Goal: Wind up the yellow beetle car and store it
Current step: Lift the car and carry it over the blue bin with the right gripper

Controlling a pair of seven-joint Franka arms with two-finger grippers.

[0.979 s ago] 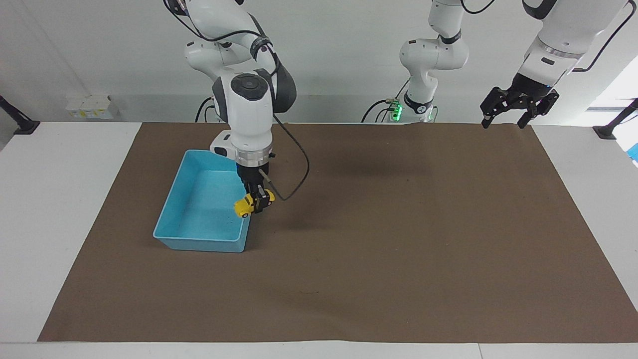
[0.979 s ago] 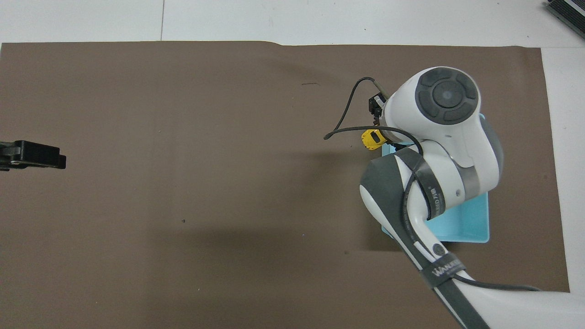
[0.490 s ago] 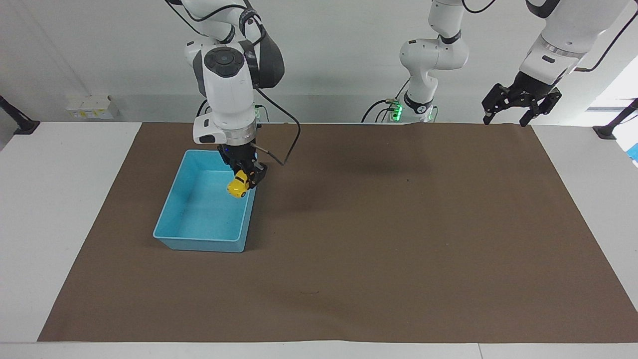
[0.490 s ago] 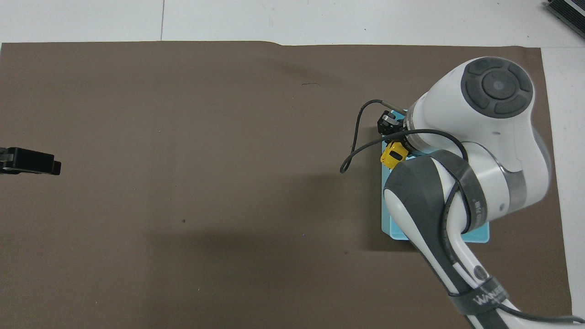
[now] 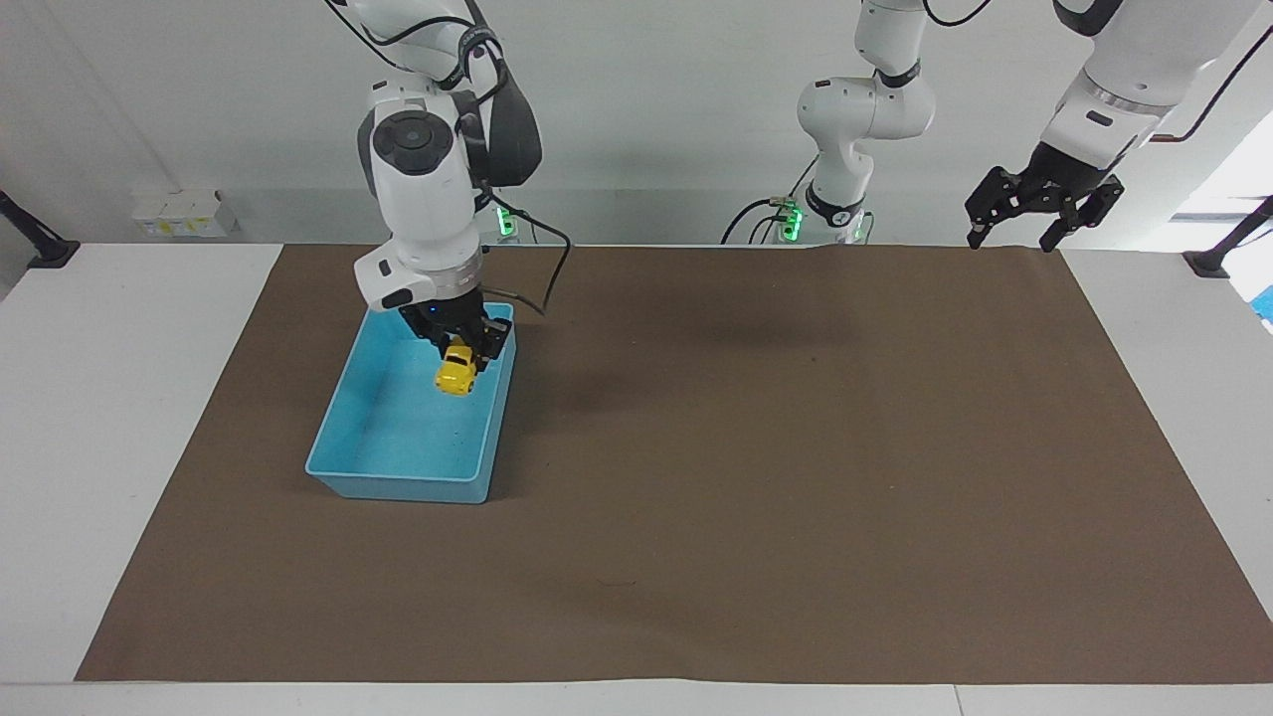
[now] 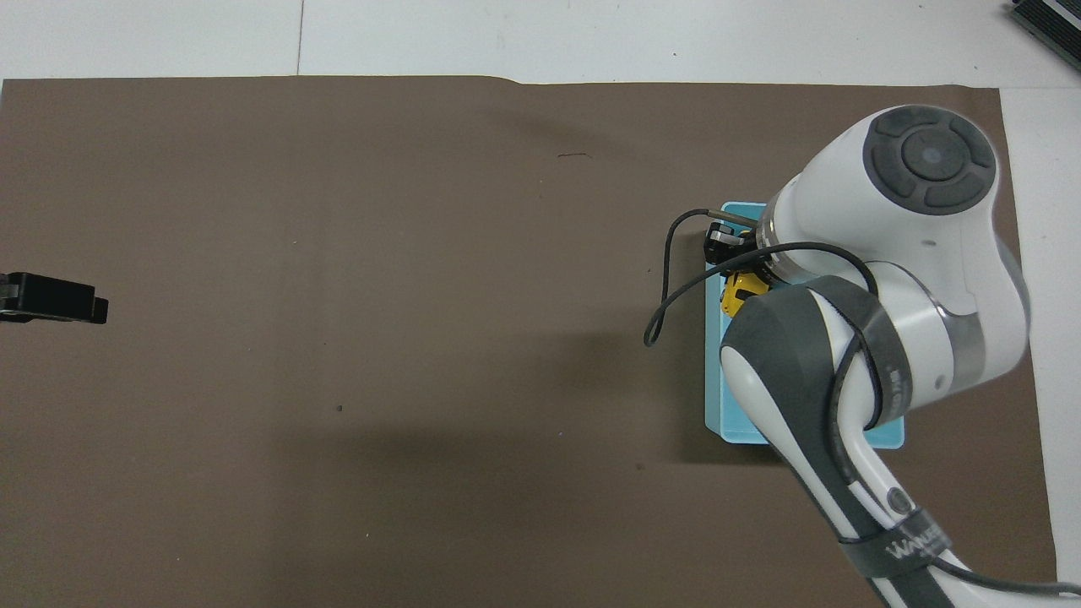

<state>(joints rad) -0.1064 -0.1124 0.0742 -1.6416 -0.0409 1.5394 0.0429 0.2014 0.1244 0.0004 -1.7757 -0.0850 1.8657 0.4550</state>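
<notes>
I need to set the yellow beetle car down with my right gripper on the bottom of the blue bin (image 6: 784, 353), close to its middle.
The yellow beetle car (image 5: 456, 370) hangs nose down in my right gripper (image 5: 461, 350), which is shut on it above the inside of the blue bin (image 5: 348, 452). From overhead only a sliver of the yellow beetle car (image 6: 741, 290) shows beside the right arm's wrist, over the bin (image 6: 714, 371). My left gripper (image 5: 1027, 207) waits open and empty high over the mat's corner at the left arm's end of the table; its tip (image 6: 59, 298) shows at the edge of the overhead view.
A brown mat (image 5: 746, 477) covers most of the white table. The blue bin stands on it toward the right arm's end. A black cable (image 6: 667, 279) loops off the right wrist beside the bin.
My right gripper has carried the car from over the bin's wall to over its inside, and the car has tilted nose down. The left gripper has drifted slightly.
</notes>
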